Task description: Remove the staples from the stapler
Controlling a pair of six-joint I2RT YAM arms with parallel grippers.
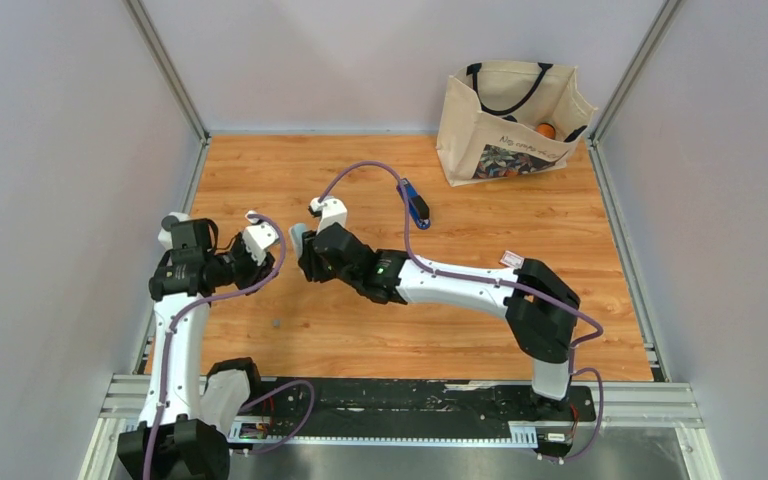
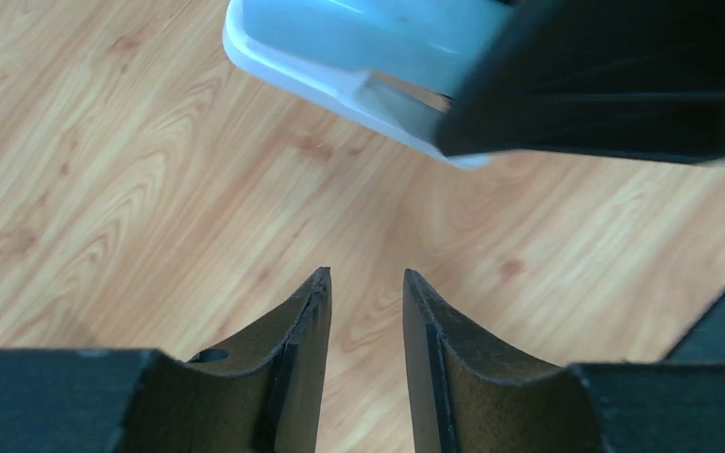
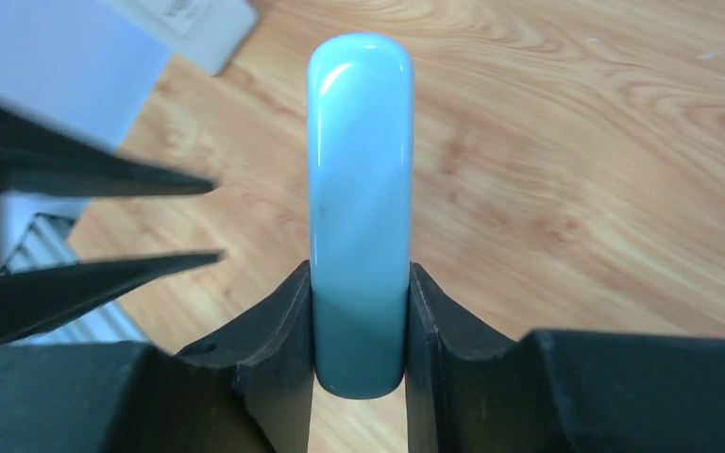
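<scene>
Next, my right gripper lets go of the pale blue rounded bar on the wood (image 1: 286,251) (image 3: 403,123) between my two grippers, behind the grey speck.
The bright blue stapler (image 1: 416,206) with a black top lies on the table behind the right arm, apart from both grippers. My right gripper (image 1: 303,245) (image 3: 360,271) is shut on a different thing: a pale blue rounded stapler-like object (image 3: 359,189), held above the table. It also shows in the left wrist view (image 2: 359,42), with a metal strip (image 2: 406,99) along its underside. My left gripper (image 1: 263,252) (image 2: 366,276) is open with a narrow gap and empty, pointing at that object from close by. No staples show clearly.
A small white-and-red box (image 1: 512,258) lies by the right arm's elbow. A cloth tote bag (image 1: 508,125) stands at the back right. A tiny grey speck (image 1: 276,323) lies on the wood near the left arm. Grey walls close both sides.
</scene>
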